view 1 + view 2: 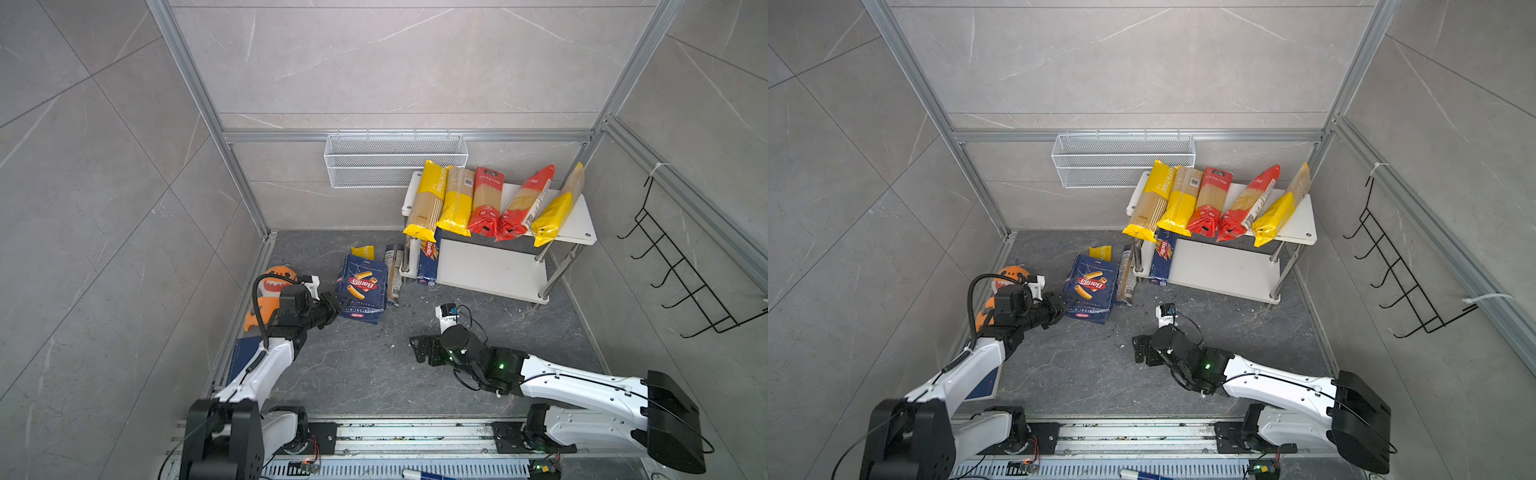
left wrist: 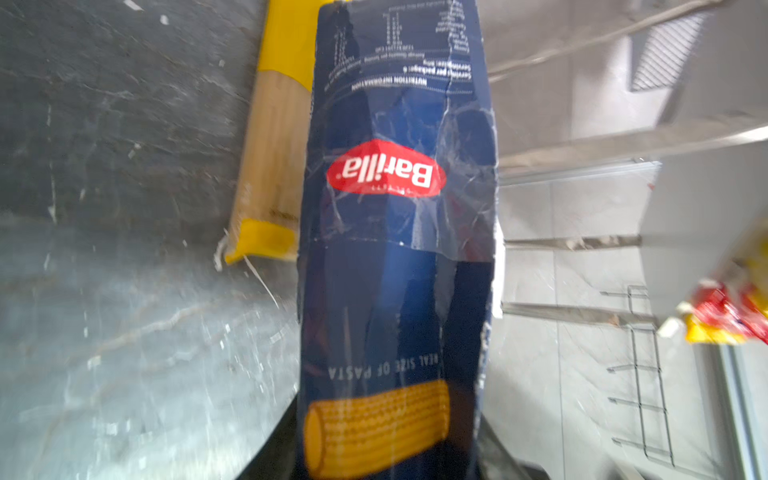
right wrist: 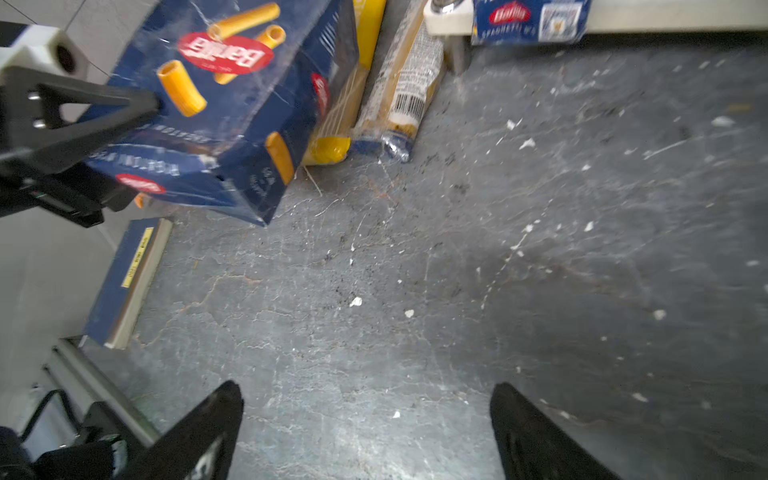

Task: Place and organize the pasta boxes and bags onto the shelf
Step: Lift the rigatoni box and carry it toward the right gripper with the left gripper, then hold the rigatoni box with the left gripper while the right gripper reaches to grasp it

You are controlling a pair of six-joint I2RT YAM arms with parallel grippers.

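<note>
My right gripper is going to close on the wide Barilla box's long side [image 1: 382, 301] [image 3: 304, 116], the one next to the clear printed bag, opposite my left gripper.
In both top views my left gripper [image 1: 338, 305] [image 1: 1065, 305] is shut on the near end of the wide dark blue Barilla box [image 1: 363, 289] [image 1: 1092, 289], which shows tube pasta. That box [image 2: 395, 249] fills the left wrist view and lies partly over a yellow-ended bag [image 2: 274, 166] on the floor. A clear printed bag [image 1: 394, 270] lies beside it. The narrow Barilla box [image 1: 429, 259] stands on the lower board of the shelf [image 1: 577, 224], at its left end. Several bags [image 1: 484, 203] lie across the top board. My right gripper [image 1: 417, 349] [image 3: 365, 399] is open and empty over bare floor.
An orange shark plush [image 1: 272, 286] sits behind my left arm, and a flat blue book [image 3: 124, 282] lies by the left frame rail. A white mesh basket [image 1: 395, 160] hangs on the back wall. A black hook rack [image 1: 685, 270] hangs on the right wall.
</note>
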